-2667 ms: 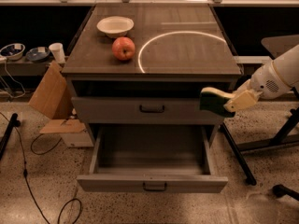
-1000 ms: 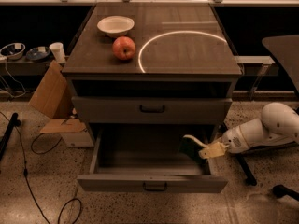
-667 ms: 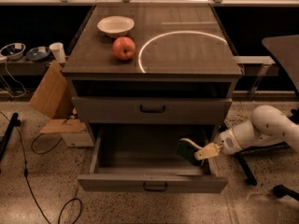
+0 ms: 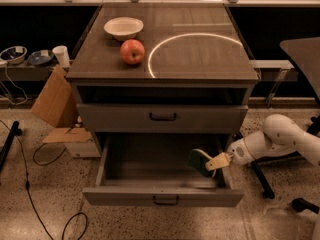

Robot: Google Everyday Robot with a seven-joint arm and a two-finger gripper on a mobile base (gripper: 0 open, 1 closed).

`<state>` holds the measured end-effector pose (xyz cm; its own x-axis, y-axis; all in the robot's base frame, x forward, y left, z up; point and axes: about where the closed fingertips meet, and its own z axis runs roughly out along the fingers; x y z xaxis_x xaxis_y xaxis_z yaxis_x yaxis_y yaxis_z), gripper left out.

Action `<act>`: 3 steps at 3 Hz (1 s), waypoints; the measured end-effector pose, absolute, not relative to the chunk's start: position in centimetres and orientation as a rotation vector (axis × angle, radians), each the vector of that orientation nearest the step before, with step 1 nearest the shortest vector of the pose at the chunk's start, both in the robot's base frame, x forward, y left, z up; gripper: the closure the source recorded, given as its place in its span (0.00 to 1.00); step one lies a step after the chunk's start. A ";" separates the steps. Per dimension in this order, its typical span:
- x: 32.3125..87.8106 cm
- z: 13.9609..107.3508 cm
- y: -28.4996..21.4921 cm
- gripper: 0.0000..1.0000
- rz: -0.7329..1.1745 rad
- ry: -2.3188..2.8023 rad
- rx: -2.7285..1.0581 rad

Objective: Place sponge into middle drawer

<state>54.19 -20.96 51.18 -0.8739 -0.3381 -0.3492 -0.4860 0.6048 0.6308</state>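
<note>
The sponge, now tilted just above the drawer floor, will be let go by my gripper on the middle drawer's bottom, close to the side (image 4: 204, 168) nearest the white arm.
The middle drawer (image 4: 162, 196) is pulled open, its grey front with a small dark handle facing me. The dark green sponge (image 4: 198, 160), its pale yellow edge on top, is tilted inside the drawer's right part, just above the drawer floor. My gripper (image 4: 212, 162) reaches in over the drawer's right wall from the right and is shut on the sponge. The white arm (image 4: 280, 136) stretches away to the right of the cabinet.
The upper drawer (image 4: 162, 117) is closed. On the cabinet top are a red apple (image 4: 132, 51) and a white bowl (image 4: 123, 28). A cardboard piece (image 4: 52, 98) and cables lie on the floor to the left. A dark stand leg (image 4: 260, 176) is at the right.
The gripper has come down with the sponge from beside the upper drawer into the open middle drawer, and has moved slightly further left inside it.
</note>
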 end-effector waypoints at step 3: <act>54.6 48.1 -22.3 1.00 0.966 2.636 -0.534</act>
<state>54.65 -22.34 48.08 -0.8917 -0.2429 -0.3818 -0.4321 0.7076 0.5591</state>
